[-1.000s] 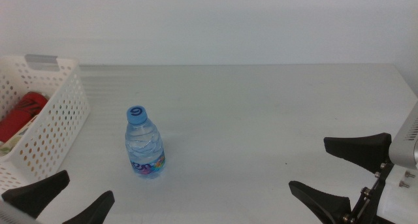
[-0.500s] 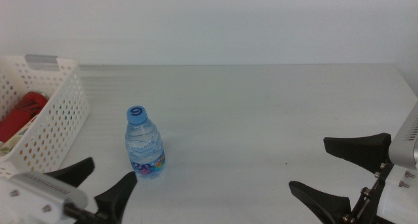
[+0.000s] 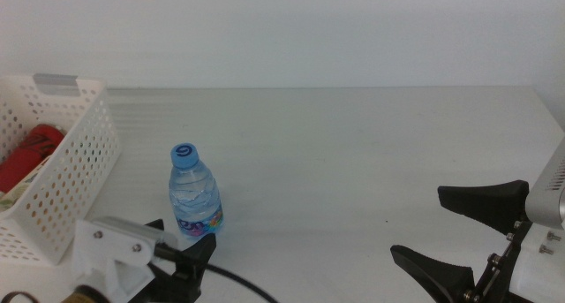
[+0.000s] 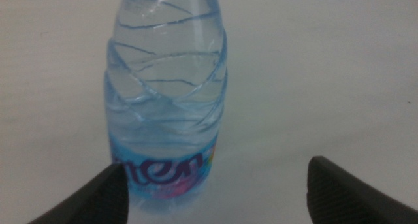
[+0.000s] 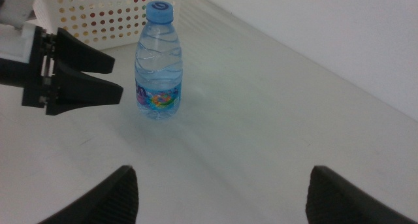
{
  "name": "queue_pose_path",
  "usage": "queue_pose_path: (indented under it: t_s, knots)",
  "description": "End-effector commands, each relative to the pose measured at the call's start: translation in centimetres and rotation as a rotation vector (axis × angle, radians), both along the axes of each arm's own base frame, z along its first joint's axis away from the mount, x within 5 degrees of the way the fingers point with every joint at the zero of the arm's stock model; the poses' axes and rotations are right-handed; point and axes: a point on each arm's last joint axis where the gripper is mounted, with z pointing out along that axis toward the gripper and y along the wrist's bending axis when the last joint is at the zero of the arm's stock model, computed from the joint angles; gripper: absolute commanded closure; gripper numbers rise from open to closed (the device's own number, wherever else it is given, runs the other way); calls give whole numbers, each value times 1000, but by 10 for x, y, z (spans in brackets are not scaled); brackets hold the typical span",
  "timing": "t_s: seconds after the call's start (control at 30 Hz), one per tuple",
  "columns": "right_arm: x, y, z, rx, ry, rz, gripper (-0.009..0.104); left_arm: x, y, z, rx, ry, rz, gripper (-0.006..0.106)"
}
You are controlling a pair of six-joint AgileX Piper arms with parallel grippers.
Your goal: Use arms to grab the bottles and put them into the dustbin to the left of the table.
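Observation:
Next, I close my left gripper around the clear middle of the water bottle point(image 3: 194, 195) point(image 4: 167, 90), just above its label and well below its blue cap.
A small clear water bottle point(image 3: 195, 195) with a blue cap stands upright on the table point(image 3: 353, 153), a little right of the dustbin point(image 3: 71, 162). The dustbin is a white perforated basket with a red can point(image 3: 31, 151) lying inside it. My left gripper point(image 3: 179, 244) is open just in front of the bottle. In the left wrist view the bottle point(image 4: 166, 87) stands left of centre, close to one finger point(image 4: 98, 199) of the left gripper point(image 4: 219, 191) and not gripped. My right gripper point(image 3: 459, 234) waits open at the lower right, far from the bottle point(image 5: 159, 64).
The basket's wall point(image 5: 98, 8) stands to the left of the bottle. The left gripper point(image 5: 72, 70) shows in the right wrist view, beside the bottle. The table's far edge meets a white wall.
The left gripper has come in from the bottom left edge toward the bottle. The bottle and the right arm have not moved.

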Motion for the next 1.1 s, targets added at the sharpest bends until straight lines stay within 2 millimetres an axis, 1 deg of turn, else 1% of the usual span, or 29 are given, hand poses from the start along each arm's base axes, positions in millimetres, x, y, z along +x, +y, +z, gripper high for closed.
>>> queue_pose_path:
  t_s: [0.0,0.1,0.3,0.4,0.63,0.7,0.8,0.9,1.07]
  knots:
    - [2,2,16,56,-83,2,28,10,-6,23,-108,-196,-1,10]
    - [2,2,16,56,-83,2,28,15,-8,25,-104,-213,3,10]
    - [2,2,16,56,-83,2,28,29,-6,29,-75,-224,36,10]
    - [2,2,16,56,-83,2,28,40,-3,30,-54,-208,39,10]
    - [2,2,16,56,-83,2,28,68,0,39,-30,-193,-14,10]
    - [2,2,16,56,-83,2,28,78,-1,39,-42,-191,-24,10]
    - [2,2,16,56,-83,2,28,90,-4,34,-64,-174,-31,10]
    - [2,2,16,56,-83,2,28,95,-6,28,-97,-189,-29,10]
    - [2,2,16,56,-83,2,28,95,-4,24,-141,-238,-2,10]
